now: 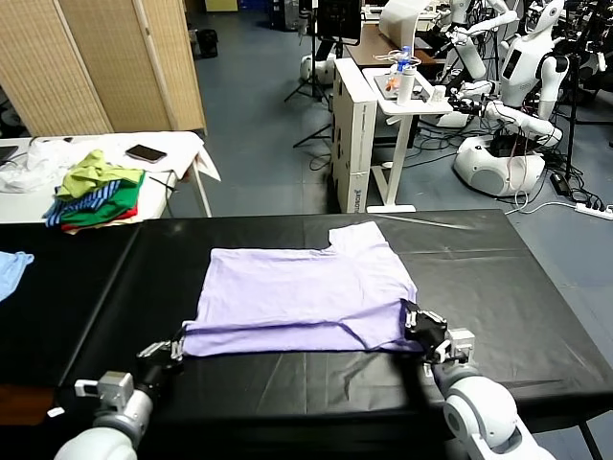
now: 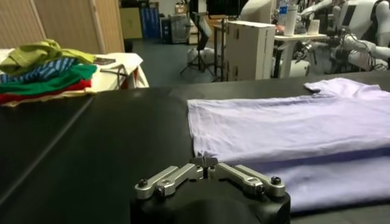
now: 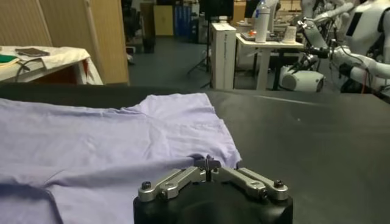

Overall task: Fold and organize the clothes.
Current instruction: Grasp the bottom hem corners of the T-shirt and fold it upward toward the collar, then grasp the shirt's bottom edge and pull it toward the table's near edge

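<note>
The T-shirt's far edge lies deep across the table, so my left gripper and right gripper should take the near corners [image 1: 192, 350] and pull the T-shirt closer first.
A pale lavender T-shirt [image 1: 297, 292] is lying flat on the black table [image 1: 508, 287], with its near part folded over so a doubled edge runs along the front. My left gripper [image 1: 176, 347] sits at the shirt's near left corner, shut on the fabric edge. In the left wrist view the left gripper [image 2: 204, 162] meets the T-shirt [image 2: 292, 128] at that corner. My right gripper [image 1: 419, 322] is at the near right corner, pinching the cloth. The right wrist view shows the right gripper [image 3: 207, 163] closed at the hem of the T-shirt [image 3: 109, 140].
A pile of green, yellow and striped garments [image 1: 96, 192] and a phone [image 1: 146, 152] lie on a white side table at the back left. A light blue garment [image 1: 11, 268] lies on the black table at the far left edge. A white cabinet [image 1: 356, 134] and other robots [image 1: 517, 86] stand beyond the table.
</note>
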{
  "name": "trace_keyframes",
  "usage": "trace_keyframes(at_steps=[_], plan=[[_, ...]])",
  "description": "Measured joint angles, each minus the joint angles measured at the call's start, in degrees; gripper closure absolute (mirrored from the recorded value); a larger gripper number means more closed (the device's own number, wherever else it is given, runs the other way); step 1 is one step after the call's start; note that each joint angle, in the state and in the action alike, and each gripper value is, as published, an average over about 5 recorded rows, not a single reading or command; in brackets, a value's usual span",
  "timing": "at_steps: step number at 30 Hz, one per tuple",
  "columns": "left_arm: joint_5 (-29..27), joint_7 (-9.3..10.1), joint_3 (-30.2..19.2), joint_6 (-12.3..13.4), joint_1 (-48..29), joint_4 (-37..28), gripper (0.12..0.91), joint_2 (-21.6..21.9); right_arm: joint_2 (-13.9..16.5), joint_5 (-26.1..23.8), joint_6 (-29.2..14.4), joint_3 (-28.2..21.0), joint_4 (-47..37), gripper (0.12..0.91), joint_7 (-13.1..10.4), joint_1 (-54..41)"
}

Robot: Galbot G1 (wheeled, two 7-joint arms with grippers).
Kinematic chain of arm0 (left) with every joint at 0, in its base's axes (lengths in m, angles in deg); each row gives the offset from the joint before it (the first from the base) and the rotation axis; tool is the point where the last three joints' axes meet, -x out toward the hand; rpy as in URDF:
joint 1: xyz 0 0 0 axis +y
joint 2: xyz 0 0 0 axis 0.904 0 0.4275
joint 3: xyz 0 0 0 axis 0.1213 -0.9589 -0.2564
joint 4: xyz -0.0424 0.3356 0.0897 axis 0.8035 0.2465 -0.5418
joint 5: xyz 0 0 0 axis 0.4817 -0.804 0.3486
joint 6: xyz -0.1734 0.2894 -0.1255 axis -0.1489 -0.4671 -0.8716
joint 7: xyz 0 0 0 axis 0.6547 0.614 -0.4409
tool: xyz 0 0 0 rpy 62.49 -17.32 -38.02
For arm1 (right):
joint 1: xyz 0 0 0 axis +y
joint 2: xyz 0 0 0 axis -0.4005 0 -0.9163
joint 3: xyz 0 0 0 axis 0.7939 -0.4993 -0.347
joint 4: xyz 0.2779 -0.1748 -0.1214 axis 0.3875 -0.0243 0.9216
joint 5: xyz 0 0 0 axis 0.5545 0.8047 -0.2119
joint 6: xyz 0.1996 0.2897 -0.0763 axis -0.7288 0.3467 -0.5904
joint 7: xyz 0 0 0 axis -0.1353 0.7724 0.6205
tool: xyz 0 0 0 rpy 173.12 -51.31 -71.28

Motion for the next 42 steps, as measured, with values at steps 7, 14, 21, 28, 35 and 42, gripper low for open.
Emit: trace_keyframes(at_steps=[7, 14, 21, 28, 35, 42], plan=[[0.0, 0.43, 0.4, -0.1, 0.7, 0.6, 0.613, -0.5, 1.1, -0.1, 1.3, 2.3, 3.2, 0.387, 2.6, 3.5], [0.8, 0.24, 1.6, -0.8, 3.1, 2.1, 0.215, -1.5, 1.8, -0.2, 1.3, 4.6, 7.0, 0.125, 2.9, 8.9], [2.0, 0.24, 1.6, -1.3, 5.3, 2.4, 0.124, -2.6, 1.7, -0.2, 0.9, 6.2, 8.4, 0.188, 2.8, 13.0], [2.1, 0.08, 1.7, -1.3, 5.7, 2.0, 0.126, -2.8, 1.3, 0.0, 0.4, 6.7, 7.6, 0.24, 2.9, 14.7], [2.0, -0.04, 1.7, -1.1, 5.8, 1.6, 0.246, -2.9, 1.1, 0.0, 0.0, 6.8, 6.8, 0.481, 2.9, 15.1], [2.0, -0.32, 1.7, -0.9, 5.8, 1.2, 0.643, -2.8, 1.1, -0.1, -0.1, 6.6, 6.9, 0.833, 2.9, 15.2]])
